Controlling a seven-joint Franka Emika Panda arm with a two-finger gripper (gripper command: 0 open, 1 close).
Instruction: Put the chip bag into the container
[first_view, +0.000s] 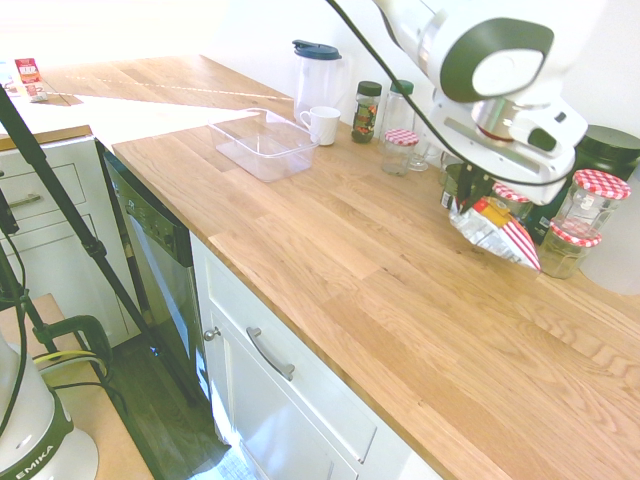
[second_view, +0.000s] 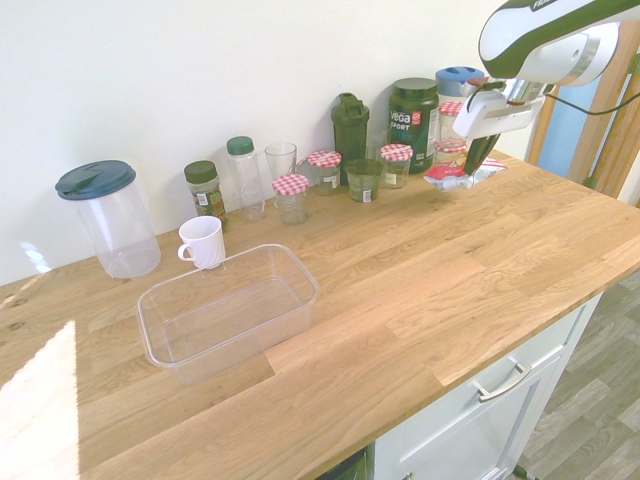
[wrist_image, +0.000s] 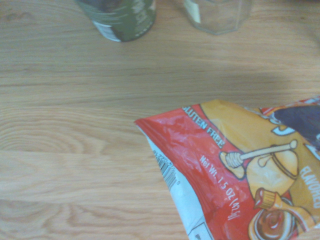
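Next, my gripper moves the chip bag and lets go of it inside the clear container (first_view: 276, 138), at a spot that is close to the white mug.
The chip bag (first_view: 497, 233) (second_view: 450, 174) is a crumpled red and yellow foil bag with red-and-white stripes. It hangs tilted from my gripper (first_view: 468, 196) (second_view: 473, 160), which is shut on its top edge, low over the wooden counter by the jars at the back. The wrist view shows the chip bag (wrist_image: 235, 170) close up over the wood. The container (first_view: 262, 150) (second_view: 298, 277), a clear shallow rectangular tub, stands empty far along the counter beside the white mug (first_view: 322, 124) (second_view: 202, 242).
Glass jars with red-checked lids (first_view: 598, 200) (second_view: 291, 197) stand right behind the bag, with a dark green tub (second_view: 413, 120) and shaker (second_view: 350, 125). A clear pitcher with a blue lid (first_view: 315, 75) (second_view: 108, 215) and spice bottles (first_view: 366, 110) stand near the container.
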